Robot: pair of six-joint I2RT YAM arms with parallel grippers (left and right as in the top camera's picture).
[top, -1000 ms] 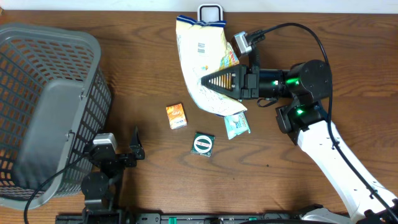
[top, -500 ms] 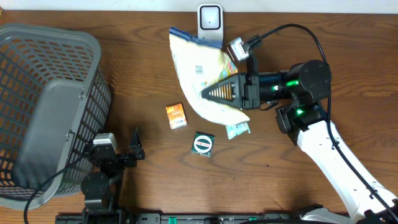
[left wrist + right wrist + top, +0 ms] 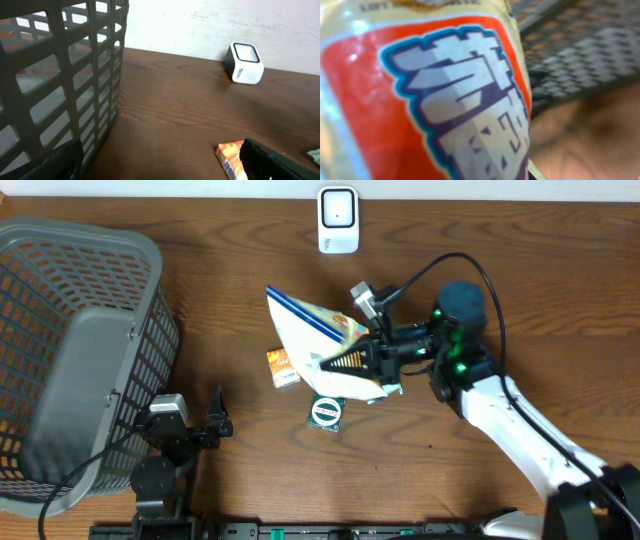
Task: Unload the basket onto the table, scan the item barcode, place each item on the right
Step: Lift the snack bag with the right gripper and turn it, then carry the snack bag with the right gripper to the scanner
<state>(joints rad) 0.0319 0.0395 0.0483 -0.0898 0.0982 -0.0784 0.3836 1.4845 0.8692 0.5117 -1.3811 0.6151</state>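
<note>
Next, I set the cream snack bag on the table's bare end [image 3: 598, 328] opposite the grey basket with my right gripper.
A large cream snack bag [image 3: 305, 335] with a blue top edge hangs over the middle of the table, tilted. My right gripper [image 3: 338, 363] is shut on its lower part. The bag's orange and purple print fills the right wrist view [image 3: 420, 90], so those fingers are hidden there. The white barcode scanner [image 3: 338, 220] stands at the table's back edge, well apart from the bag, and shows in the left wrist view as well [image 3: 244, 63]. My left gripper [image 3: 190, 420] rests at the front left beside the basket, open with nothing between its fingers [image 3: 272, 160].
A grey mesh basket [image 3: 80, 350] fills the left side, close to my left gripper. An orange packet [image 3: 283, 367] lies left of the bag, a square green packet with a round white label [image 3: 326, 411] below it, and a teal sachet [image 3: 388, 388] is partly covered by the bag.
My right arm has swung the snack bag away from the scanner, down and left toward the table's middle, over the small items. The left arm has not moved.
</note>
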